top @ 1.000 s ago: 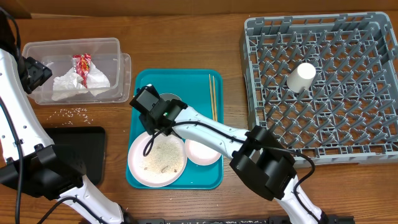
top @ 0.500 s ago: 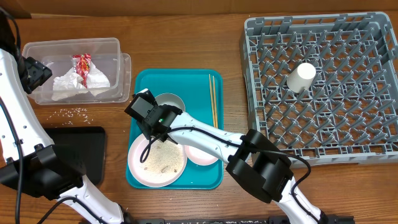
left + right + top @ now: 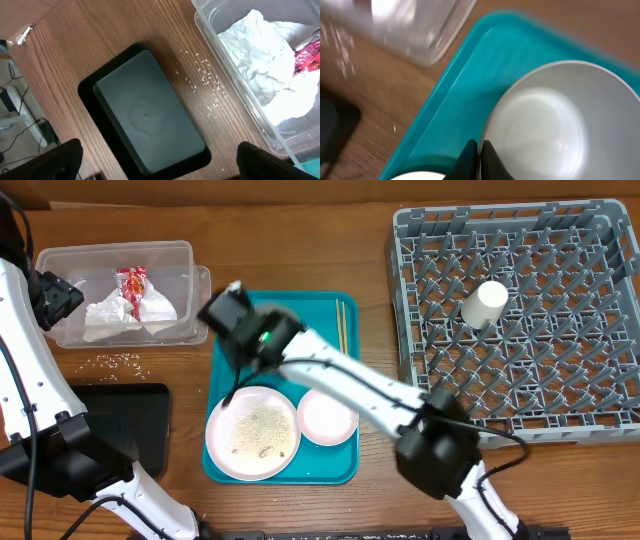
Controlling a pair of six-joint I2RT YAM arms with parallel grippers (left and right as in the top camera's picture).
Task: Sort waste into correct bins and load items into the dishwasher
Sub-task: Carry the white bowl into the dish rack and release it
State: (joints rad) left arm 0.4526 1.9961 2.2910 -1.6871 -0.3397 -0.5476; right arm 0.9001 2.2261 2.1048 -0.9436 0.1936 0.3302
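The robot's right gripper will release the white bowl, now held over the teal serving tray, between the white cup and the grey rack's far edge [image 3: 477, 238].
My right gripper [image 3: 479, 155] is shut on the left rim of a white bowl [image 3: 545, 125], over the teal serving tray [image 3: 455, 110]. In the overhead view the right wrist hides that bowl. On the tray lie a large plate [image 3: 252, 432] strewn with rice, a small plate [image 3: 327, 417] and chopsticks [image 3: 342, 335]. A white cup [image 3: 485, 303] lies in the grey dishwasher rack [image 3: 600, 240]. The clear tub [image 3: 70, 260] holds the napkin [image 3: 125, 315] and wrapper [image 3: 133, 283]. My left gripper [image 3: 160, 170] hangs wide open above the black tray [image 3: 145, 115], holding nothing.
Loose rice grains [image 3: 118, 361] lie on the wood between the clear tub and the black tray [image 3: 130, 425]. The rack fills the right side of the table. The left arm stands along the left edge.
The right gripper has closed on the bowl's rim and the right wrist has shifted toward the tray's back, covering the bowl from above. The left arm has not moved.
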